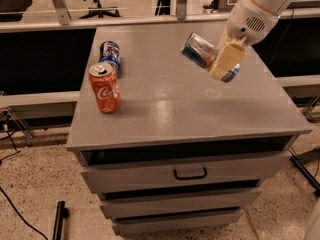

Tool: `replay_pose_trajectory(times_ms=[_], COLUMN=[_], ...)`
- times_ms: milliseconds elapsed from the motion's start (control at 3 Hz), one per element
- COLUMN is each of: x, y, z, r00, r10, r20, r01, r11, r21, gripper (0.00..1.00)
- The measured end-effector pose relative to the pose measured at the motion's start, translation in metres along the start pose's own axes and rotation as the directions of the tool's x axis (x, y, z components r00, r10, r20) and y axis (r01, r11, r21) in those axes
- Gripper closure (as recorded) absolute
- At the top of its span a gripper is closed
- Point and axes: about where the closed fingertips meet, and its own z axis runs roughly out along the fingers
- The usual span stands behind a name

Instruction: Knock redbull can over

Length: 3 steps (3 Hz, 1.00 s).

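The gripper will lay the redbull can, now tilted in the air above it, on the bare grey cabinet top, level with the red cola can (196, 91).
The redbull can (199, 51), slim, blue and silver with a silver top, is tilted steeply with its top pointing left. It hangs in the air over the right half of the grey cabinet top (165, 104). My gripper (218, 63) comes in from the upper right on a white arm and is shut on the can. One cream-coloured finger (226, 59) lies across the can's front; the other finger is hidden behind it. The can's lower end shows just past the finger.
A red cola can (105, 87) stands upright near the left front of the top. A dark blue can (110, 54) stands just behind it. The cabinet has drawers with a dark handle (190, 174). Desks and office chairs stand behind.
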Motion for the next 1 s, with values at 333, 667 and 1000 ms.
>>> replay_pose_trajectory(times_ms=[333,667,1000], x=[-0.01,-0.018,0.004], y=[-0.007,-0.011,-0.012], z=[0.017,0.042,0.075], r00=[0.999,0.987,0.952], r10=[-0.011,0.006,0.039], r20=[-0.053,-0.158,-0.304], r01=[0.012,0.011,0.002], r11=[0.9995,0.9943,0.9912], r21=[0.03,0.106,0.133], gripper=[1.0,1.0,0.97])
